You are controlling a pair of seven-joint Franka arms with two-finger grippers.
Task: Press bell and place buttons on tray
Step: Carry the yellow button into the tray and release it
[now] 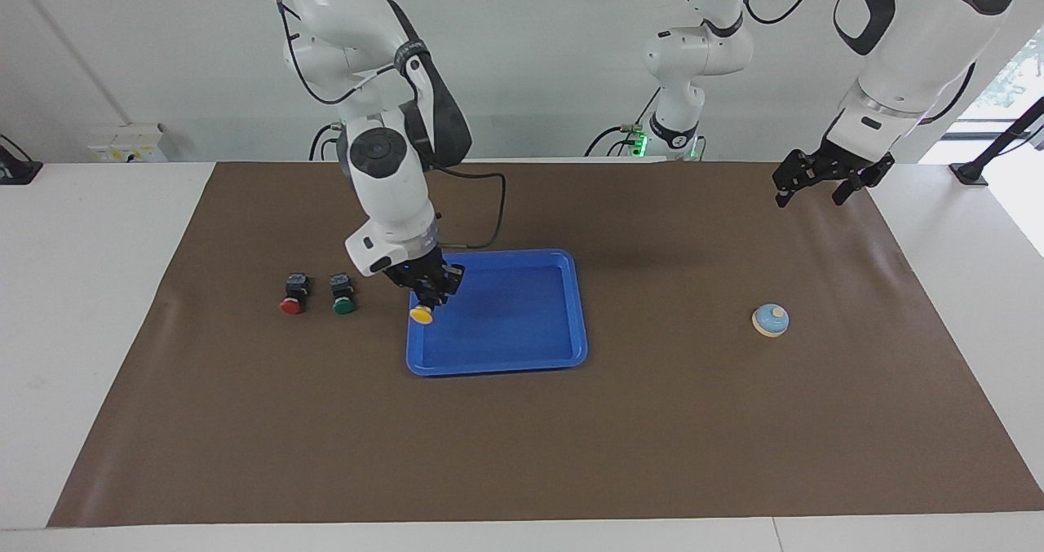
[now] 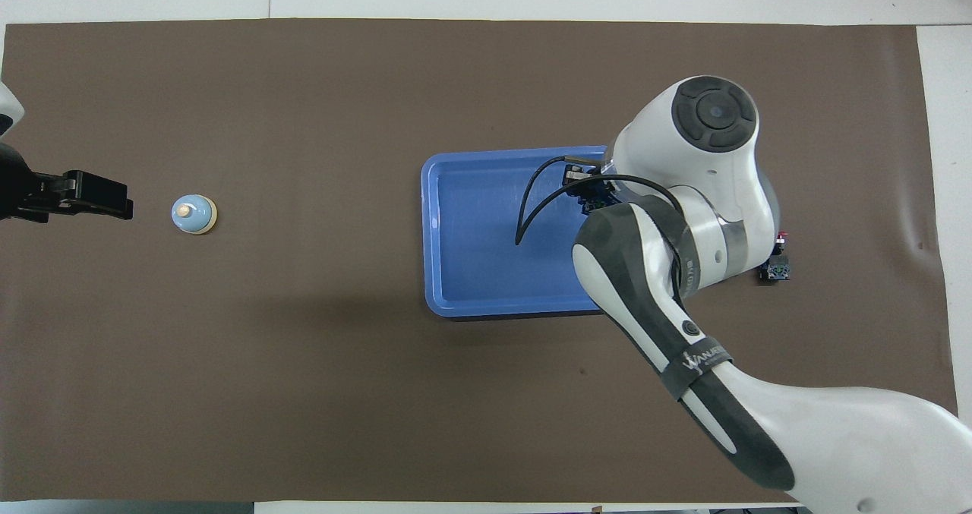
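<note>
Next, my right gripper lets go of the yellow button on the bottom of the blue tray, inside the edge [image 2: 584, 240] facing the red button.
My right gripper [image 1: 430, 293] is shut on the black body of the yellow button [image 1: 421, 315] and holds it in the air over the blue tray [image 1: 563, 324], at the tray's edge toward the right arm's end. The red button [image 1: 292, 295] and the green button [image 1: 342, 293] lie side by side on the mat beside that edge. In the overhead view my right arm covers the yellow and green buttons; only part of the red button [image 2: 776, 263] shows beside the tray [image 2: 471, 271]. The bell [image 1: 770, 320] [image 2: 194, 215] stands toward the left arm's end. My left gripper [image 1: 810, 196] [image 2: 114, 195] waits open, raised beside the bell.
A brown mat [image 1: 522, 454] covers the table, with white table surface [image 1: 81, 291] around it. Cables and the two arm bases [image 1: 669, 140] stand at the robots' edge.
</note>
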